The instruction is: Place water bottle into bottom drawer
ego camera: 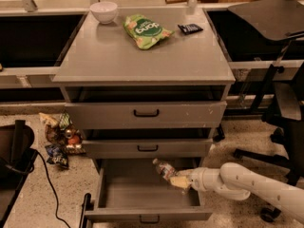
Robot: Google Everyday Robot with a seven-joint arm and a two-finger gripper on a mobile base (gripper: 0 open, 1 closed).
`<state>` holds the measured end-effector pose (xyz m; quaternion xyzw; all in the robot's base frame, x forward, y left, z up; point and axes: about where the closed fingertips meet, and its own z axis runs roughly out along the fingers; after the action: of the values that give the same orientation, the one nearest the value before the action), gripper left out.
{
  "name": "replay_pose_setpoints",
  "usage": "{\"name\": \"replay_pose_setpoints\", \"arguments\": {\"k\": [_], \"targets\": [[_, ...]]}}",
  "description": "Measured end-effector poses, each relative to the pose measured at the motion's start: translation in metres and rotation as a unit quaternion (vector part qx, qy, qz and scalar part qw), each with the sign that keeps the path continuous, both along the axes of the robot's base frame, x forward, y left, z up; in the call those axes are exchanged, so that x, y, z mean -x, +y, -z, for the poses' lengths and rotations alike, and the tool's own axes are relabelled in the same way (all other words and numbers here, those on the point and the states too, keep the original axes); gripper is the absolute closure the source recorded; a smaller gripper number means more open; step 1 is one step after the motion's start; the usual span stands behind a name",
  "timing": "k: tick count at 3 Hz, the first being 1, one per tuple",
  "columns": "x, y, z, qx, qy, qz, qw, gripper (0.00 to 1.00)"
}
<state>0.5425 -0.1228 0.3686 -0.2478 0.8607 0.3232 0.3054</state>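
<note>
The robot's gripper should release the water bottle on the bottom drawer's grey bottom [164,176], off-centre toward the side of the robot's arm. The bottle now hangs inside that drawer's opening.
The water bottle [165,169], small and clear with a white cap and a pale label, is held tilted with its cap to the upper left, above the right side of the open bottom drawer [142,215]. My gripper [178,181] comes in from the right on a white arm and is shut on the bottle's lower end. The bottle hangs inside the drawer's opening, just below the middle drawer [147,147]. The bottom drawer is pulled far out and its grey floor shows bare.
The cabinet top [104,51] holds a white bowl [104,11], a green snack bag [145,31] and a small dark packet [190,28]. Snack packets lie on the floor at the left [59,139]. An office chair [285,113] stands at the right. A black cable [50,184] runs over the floor.
</note>
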Motion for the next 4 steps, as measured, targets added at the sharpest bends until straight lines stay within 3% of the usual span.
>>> {"name": "replay_pose_setpoints", "arguments": {"k": [2,4], "targets": [[-0.003,0.002,0.013,0.007,0.003,0.002,1.0000,1.00],[-0.035,-0.006,0.093,0.034,-0.006,-0.008,0.9994,1.00]]}}
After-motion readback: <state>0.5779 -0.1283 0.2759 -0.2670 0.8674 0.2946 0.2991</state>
